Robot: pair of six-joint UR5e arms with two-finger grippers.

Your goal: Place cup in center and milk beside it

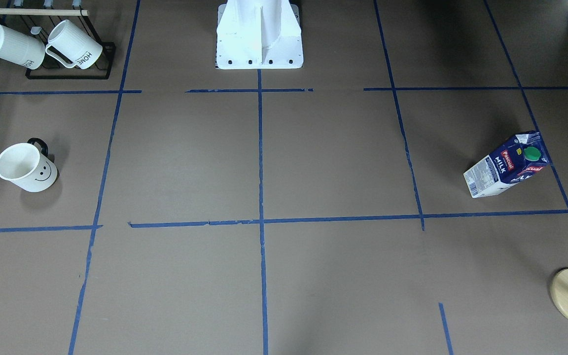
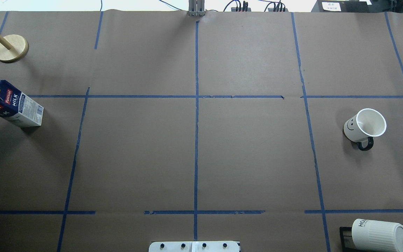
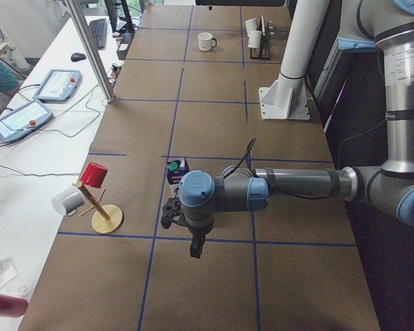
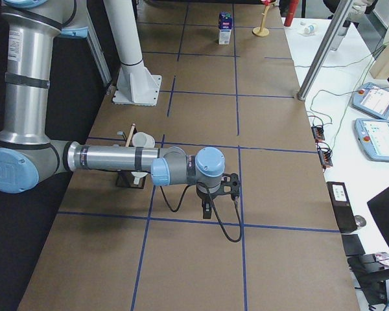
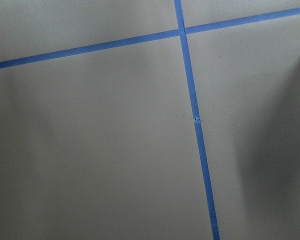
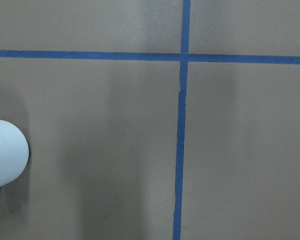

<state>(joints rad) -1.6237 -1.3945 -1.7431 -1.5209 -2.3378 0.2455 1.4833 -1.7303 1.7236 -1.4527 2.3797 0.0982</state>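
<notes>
The cup's rim, on the side away from its black handle, is the next place my right gripper should go to and close on.
The cup [image 1: 26,170], a smooth white mug with a black handle and a smiley face, stands upright toward the robot's right [image 2: 364,126] and far off in the exterior left view [image 3: 206,41]. The milk [image 1: 508,165], a dark blue carton with a green cap, stands toward the robot's left [image 2: 9,104]. The center [image 2: 196,96] is a bare crossing of blue tape [image 1: 261,221]. My left gripper [image 3: 171,215] hangs high, near the milk [image 3: 177,169]. My right gripper [image 4: 230,184] hangs high at the other end. I cannot tell if either is open or shut.
A black rack [image 1: 69,74] holds ribbed "HOME" mugs at the robot's right rear [image 2: 376,234]. A wooden peg stand [image 2: 11,49] sits beyond the milk, with a red cup and a grey mug on it [image 3: 103,214]. The white robot base [image 1: 259,39] is at the table's edge.
</notes>
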